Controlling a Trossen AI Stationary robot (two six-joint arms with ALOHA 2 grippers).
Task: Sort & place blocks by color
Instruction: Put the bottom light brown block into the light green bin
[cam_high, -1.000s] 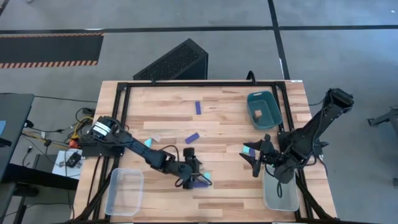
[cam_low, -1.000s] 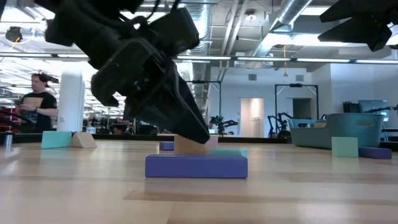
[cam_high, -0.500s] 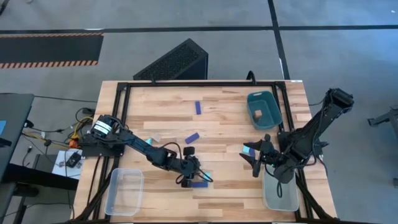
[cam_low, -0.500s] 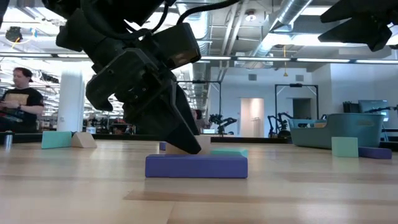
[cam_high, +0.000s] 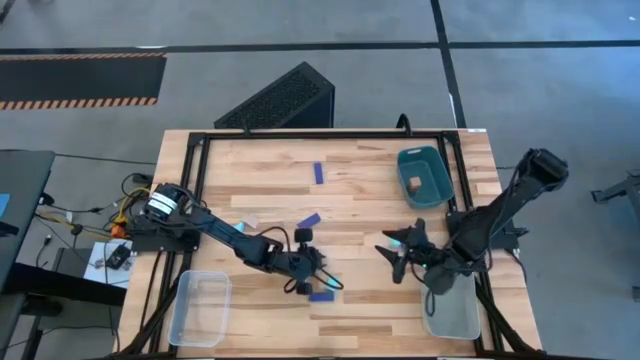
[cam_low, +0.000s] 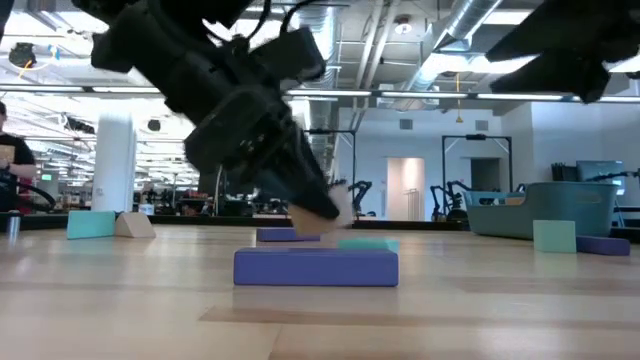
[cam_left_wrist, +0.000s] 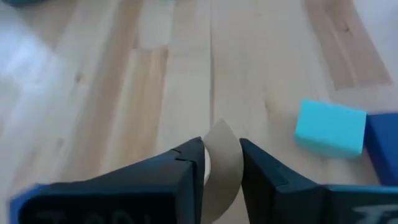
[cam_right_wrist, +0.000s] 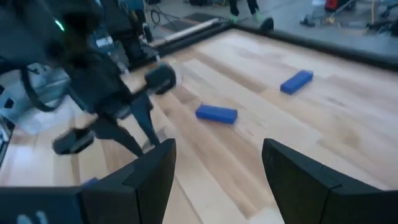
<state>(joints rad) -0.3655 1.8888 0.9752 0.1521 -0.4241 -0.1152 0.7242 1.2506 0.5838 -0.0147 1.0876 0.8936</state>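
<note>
The loose end (cam_high: 320, 266) (cam_right_wrist: 152, 144) of the pale wood block, just beyond my left gripper's fingers, is the next thing for my right gripper to close on.
My left gripper (cam_high: 309, 277) is shut on a pale wood block (cam_low: 338, 208), which has a rounded edge and hangs just above the table. Below it a dark blue bar (cam_low: 315, 267) lies flat, with a teal block (cam_low: 368, 244) behind it. My right gripper (cam_high: 392, 260) stands open near the table's middle right, beside a teal cube (cam_high: 398, 240), and touches nothing. Two more blue bars (cam_high: 319, 172) (cam_high: 309, 220) lie farther back. A teal block (cam_low: 90, 224) and a wood wedge (cam_low: 135, 224) rest at the left. My left gripper pinches the pale wood block between its two fingers, on its two flat faces (cam_left_wrist: 216, 163). The rounded edge (cam_left_wrist: 224, 129) sticks out past the fingertips. The fingers slant down from the table's left. The block hangs clear of the table.
A dark teal bin (cam_high: 422, 176) with a wood piece inside stands at the back right. Clear trays sit at the near left (cam_high: 200, 305) and the near right (cam_high: 452, 312). A teal cube (cam_low: 553, 236) and a blue bar (cam_low: 603, 244) lie before the bin. A person stands beyond the table at the left.
My left gripper has shut on the pale wood block, which stood on the table behind the blue bar, and has lifted it clear. My right gripper has moved a little toward the table's left and has stayed open.
</note>
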